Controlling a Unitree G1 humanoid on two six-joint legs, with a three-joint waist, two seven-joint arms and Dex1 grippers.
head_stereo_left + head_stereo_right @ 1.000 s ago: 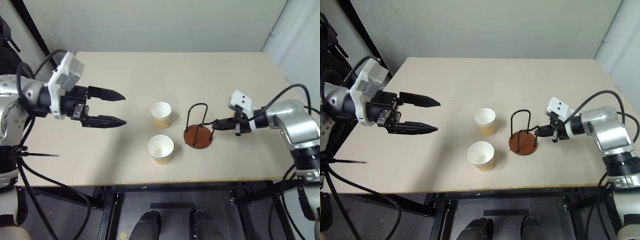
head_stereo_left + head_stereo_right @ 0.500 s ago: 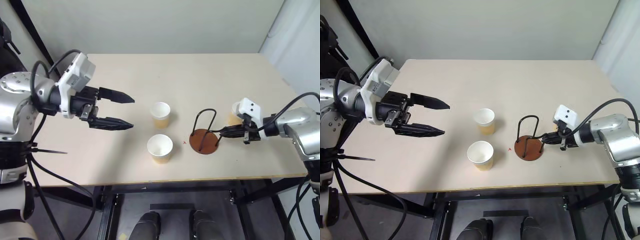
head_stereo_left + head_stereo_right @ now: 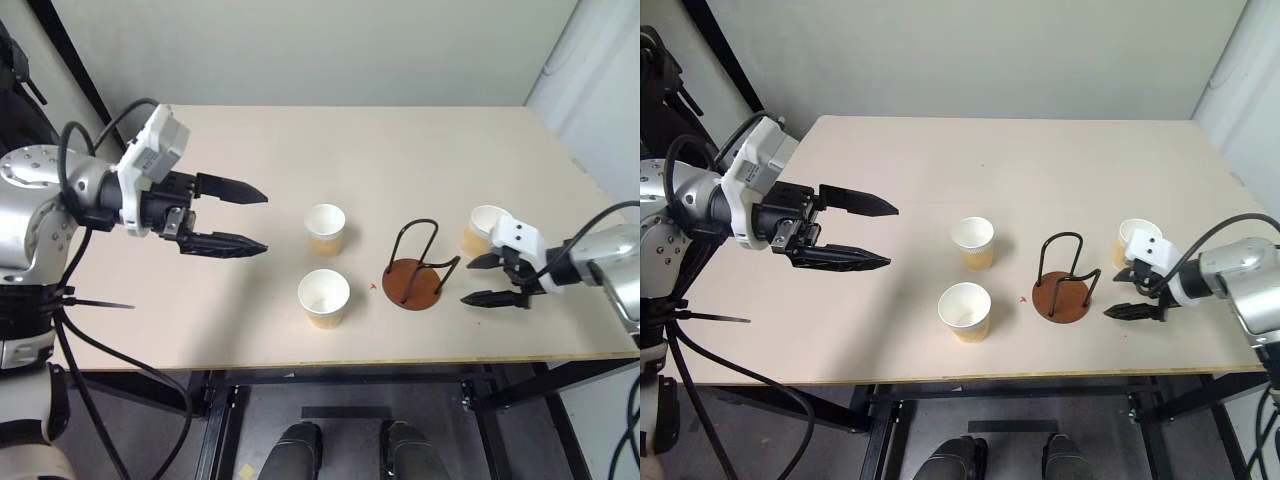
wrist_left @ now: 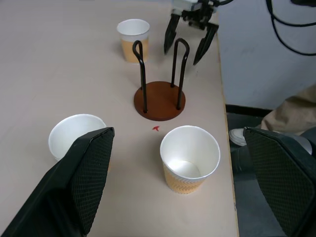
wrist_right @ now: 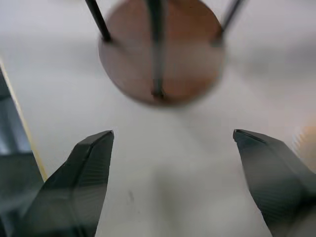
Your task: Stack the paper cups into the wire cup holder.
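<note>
Next, the robot's right gripper should move to the paper cup just behind it, and it should then close on the near side of that cup's rim [image 3: 487,231].
Three paper cups stand upright on the table: one [image 3: 323,229] at the middle, one [image 3: 323,297] nearer the front edge, one [image 3: 482,230] at the right. The wire cup holder [image 3: 412,285] stands between them, rust-brown base, black loops, nothing in it. My right gripper [image 3: 468,281] is open just right of the holder, fingers pointing at it without touching, the right cup just behind it. In the right wrist view the holder's base [image 5: 160,54] lies ahead of the spread fingers [image 5: 91,163]. My left gripper [image 3: 262,222] hovers open left of the cups, holding nothing.
The tan table [image 3: 250,320] has its front edge close to the near cup and the holder. Its right edge runs just past my right arm. A grey wall stands behind the table. Bare tabletop stretches behind the cups.
My right gripper, shut at the holder's wire, dragged the holder a little to the right, then opened and pulled back right. The right cup came into sight behind it. The left gripper stayed open.
</note>
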